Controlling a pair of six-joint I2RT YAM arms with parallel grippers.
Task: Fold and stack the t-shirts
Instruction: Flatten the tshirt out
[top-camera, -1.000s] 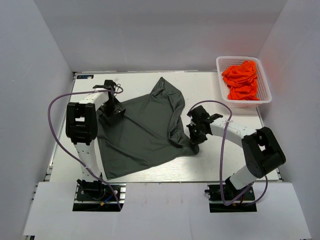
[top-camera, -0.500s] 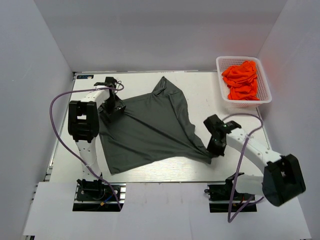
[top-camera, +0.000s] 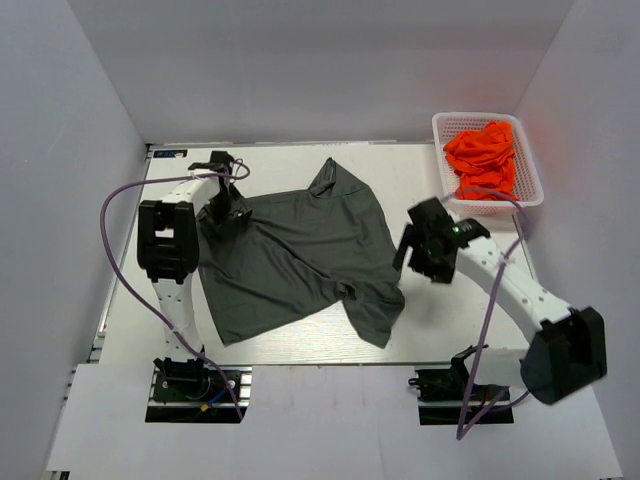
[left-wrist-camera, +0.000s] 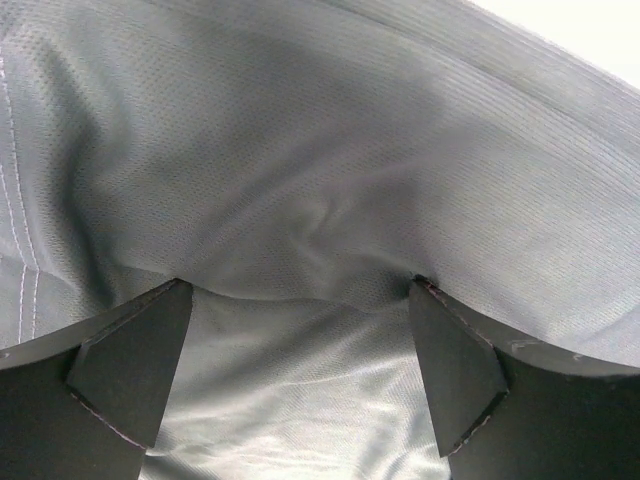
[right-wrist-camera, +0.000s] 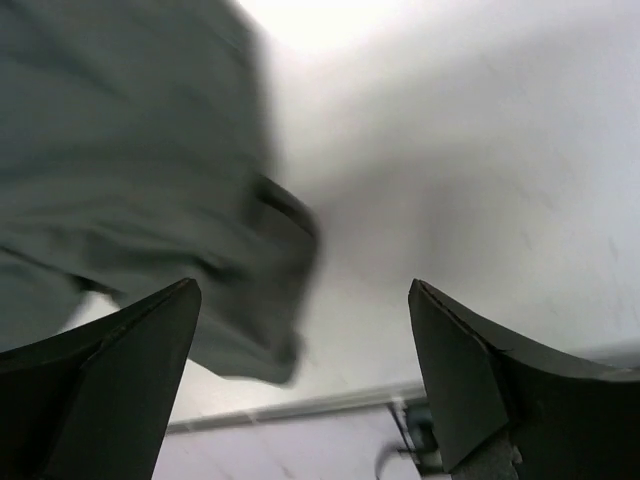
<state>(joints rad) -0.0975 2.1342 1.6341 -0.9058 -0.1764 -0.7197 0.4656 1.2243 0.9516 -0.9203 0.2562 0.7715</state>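
The robot's left gripper needs to next move to the near corner (top-camera: 225, 338) of the dark grey t-shirt's bottom hem, nearest the front edge of the table, and close there.
A dark grey t-shirt (top-camera: 290, 255) lies spread and rumpled across the middle of the table, one corner folded back near the front (top-camera: 372, 318). My left gripper (top-camera: 228, 212) sits low over its back left corner. In the left wrist view the left gripper (left-wrist-camera: 295, 335) is open wide, with grey cloth (left-wrist-camera: 320, 180) filling the view under and between the fingers. My right gripper (top-camera: 420, 252) hovers just right of the shirt, open and holding nothing. Its wrist view shows the right gripper (right-wrist-camera: 300, 345) over bare table, the blurred grey shirt (right-wrist-camera: 140, 190) to its left. Orange t-shirts (top-camera: 482, 158) are heaped in a basket.
The white mesh basket (top-camera: 532, 192) stands at the back right corner of the table. White walls close in the left, back and right sides. The table's front edge (right-wrist-camera: 300, 408) shows in the right wrist view. Purple cables loop off both arms.
My right gripper opened and let go of the grey shirt's corner, which fell back onto the table. The right arm then lifted and swung toward the back. The left gripper barely moved.
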